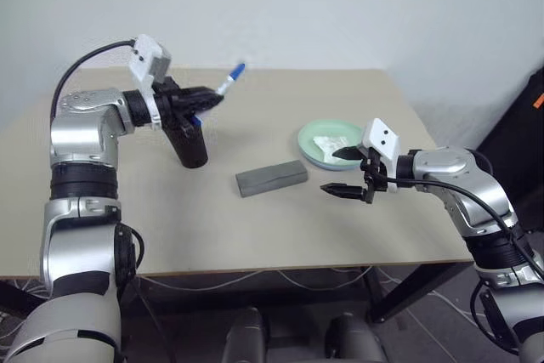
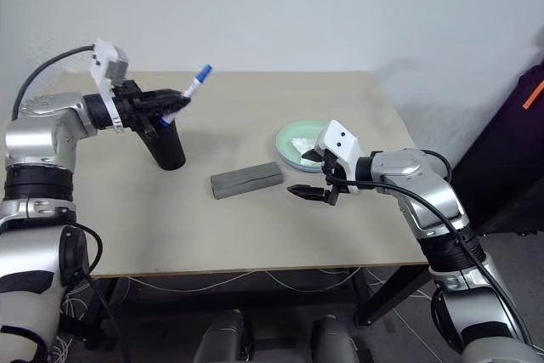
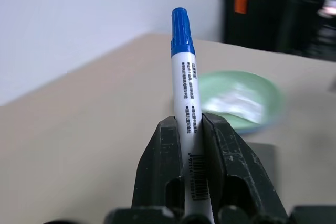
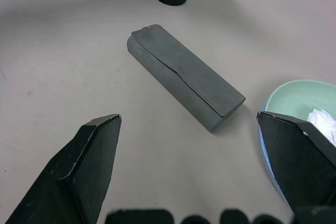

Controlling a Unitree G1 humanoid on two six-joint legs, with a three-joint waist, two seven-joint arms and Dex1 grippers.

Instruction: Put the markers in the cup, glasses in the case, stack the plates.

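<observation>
Next, my left gripper releases the white marker inside the black cup (image 1: 185, 127), with the marker's blue cap up by the rim of the cup. The marker now hangs just above that cup.
My left gripper (image 1: 214, 99) is shut on a white marker with a blue cap (image 1: 232, 76), held slanted with the cap up and away from me. It hangs just above the black cup (image 1: 191, 150), which stands upright at the table's left. In the left wrist view the marker (image 3: 183, 77) sits pinched between both fingers. The grey case (image 1: 271, 178) lies closed mid-table. My right gripper (image 1: 333, 172) hovers open just right of it, holding nothing. The mint green plate (image 4: 294, 95) rests on the light blue plate (image 4: 265, 145). The glasses are out of view.
A crumpled white tissue (image 1: 327, 144) lies in the green plate. The beige table (image 1: 280, 235) ends close behind my right gripper's arm on the right. A white wall stands behind, and dark gear with an orange patch (image 1: 537, 99) sits at the far right.
</observation>
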